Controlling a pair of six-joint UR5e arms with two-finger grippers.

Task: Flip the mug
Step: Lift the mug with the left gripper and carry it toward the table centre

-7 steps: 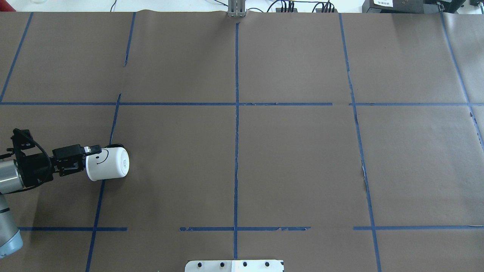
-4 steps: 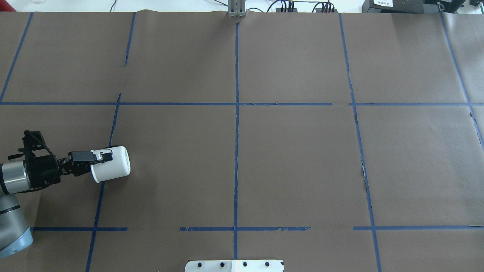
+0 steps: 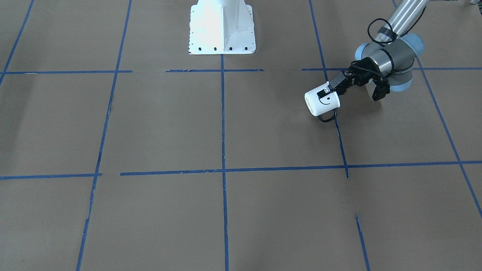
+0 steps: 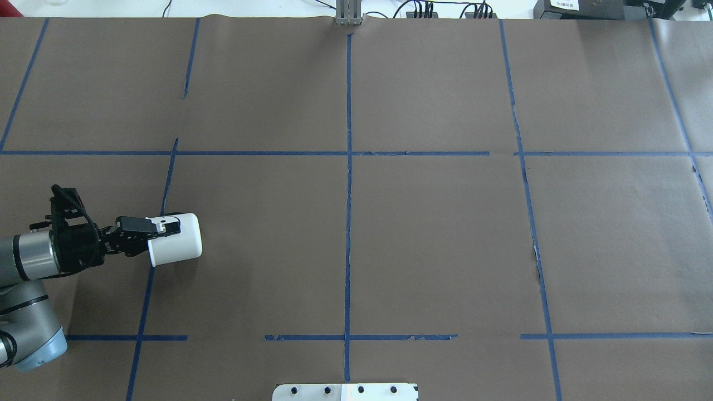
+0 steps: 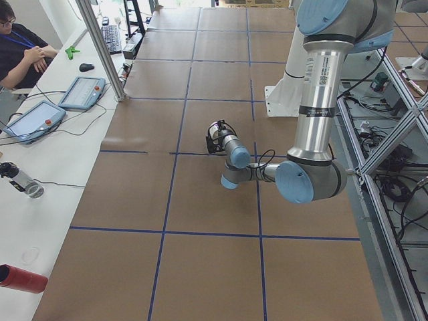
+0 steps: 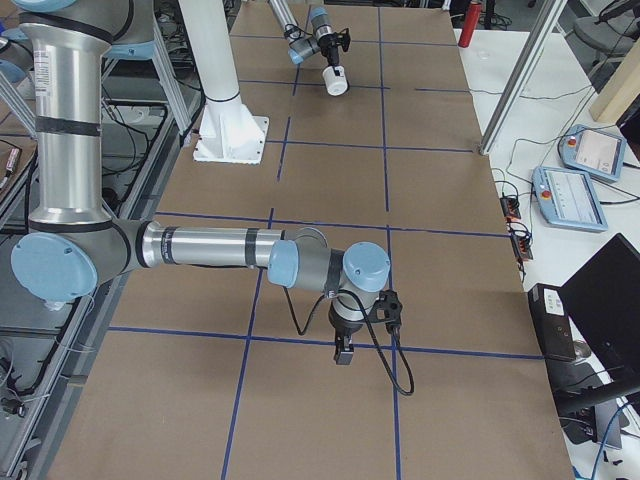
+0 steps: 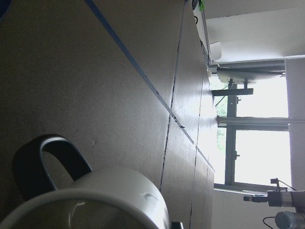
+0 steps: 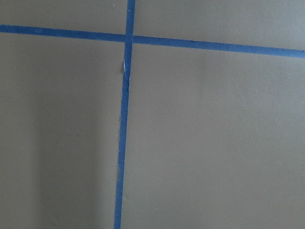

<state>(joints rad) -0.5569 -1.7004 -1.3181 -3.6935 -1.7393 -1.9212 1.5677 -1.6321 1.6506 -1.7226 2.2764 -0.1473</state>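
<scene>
My left gripper is going to set the white mug down on the blue tape line running from the white base (image 3: 224,135), between its crossings.
The white mug (image 4: 177,240) with its black smiley face (image 3: 326,99) lies on its side in the air, low over the brown paper. Its base points to the overhead view's right and its black handle (image 3: 327,116) hangs down toward the table. My left gripper (image 4: 160,233) is shut on the mug's rim, with one finger (image 4: 159,225) on the outside wall. The left wrist view shows the mug's rim (image 7: 114,195) and handle (image 7: 43,162) close up. My right gripper (image 6: 343,352) points down at the table near its right end. I cannot tell whether it is open or shut.
Brown paper with a blue tape grid (image 4: 348,167) covers the table. The robot's white base (image 3: 222,26) stands at the near middle edge. An operator (image 5: 20,47), tablets and a bottle are on the side bench beyond the table's far edge.
My left gripper has moved slightly right and rolled the mug. The smiley face has turned out of the overhead view, and the mug still lies on its side.
</scene>
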